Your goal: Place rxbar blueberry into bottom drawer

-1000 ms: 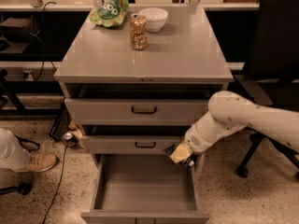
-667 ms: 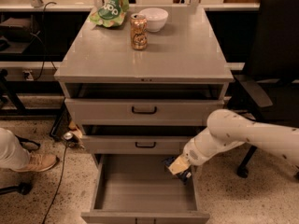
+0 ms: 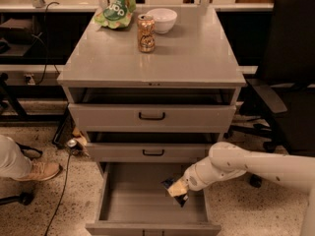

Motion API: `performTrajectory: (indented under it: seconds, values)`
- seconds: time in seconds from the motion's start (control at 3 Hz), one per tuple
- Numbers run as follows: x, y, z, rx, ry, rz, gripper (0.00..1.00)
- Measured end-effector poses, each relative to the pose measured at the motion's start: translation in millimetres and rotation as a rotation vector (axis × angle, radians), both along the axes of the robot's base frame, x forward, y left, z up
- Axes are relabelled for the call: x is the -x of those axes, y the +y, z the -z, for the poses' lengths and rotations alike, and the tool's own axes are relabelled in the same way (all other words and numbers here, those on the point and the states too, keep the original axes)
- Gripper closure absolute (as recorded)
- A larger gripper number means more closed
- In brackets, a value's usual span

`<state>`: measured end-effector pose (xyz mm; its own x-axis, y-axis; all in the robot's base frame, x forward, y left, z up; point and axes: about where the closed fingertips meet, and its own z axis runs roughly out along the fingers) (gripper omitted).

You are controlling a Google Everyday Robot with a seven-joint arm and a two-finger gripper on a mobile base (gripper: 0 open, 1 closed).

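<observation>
I need to release the rxbar blueberry from my gripper near the middle of the bottom drawer's grey bottom (image 3: 164, 192).
The grey cabinet has three drawers; the bottom drawer (image 3: 123, 203) is pulled out, its plain grey interior showing. My gripper (image 3: 178, 188) reaches in from the right on a white arm and sits over the right side of that drawer's interior. It is shut on the rxbar blueberry (image 3: 175, 192), a dark navy wrapper that hangs tilted from the fingers just above the drawer floor. The bar's middle is partly hidden by the gripper.
On the cabinet top stand a copper can (image 3: 145, 33), a white bowl (image 3: 162, 19) and a green snack bag (image 3: 116, 10). The two upper drawers (image 3: 151, 116) are slightly open. A black office chair (image 3: 288, 82) stands right; a person's shoe (image 3: 39, 170) and cables lie left.
The gripper has moved down and left with the bar, from beside the middle drawer's right end into the open bottom drawer.
</observation>
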<state>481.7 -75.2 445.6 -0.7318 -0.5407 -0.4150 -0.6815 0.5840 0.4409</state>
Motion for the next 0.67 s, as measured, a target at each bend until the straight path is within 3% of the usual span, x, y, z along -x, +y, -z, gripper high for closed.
performTrajectory:
  seconds: [0.33, 0.67]
  values:
    - [-6.4, 18.7, 55.6, -0.071, -0.01, 0.042, 1.0]
    - [-5.0, 18.6, 56.8, -0.073, -0.011, 0.046, 1.0]
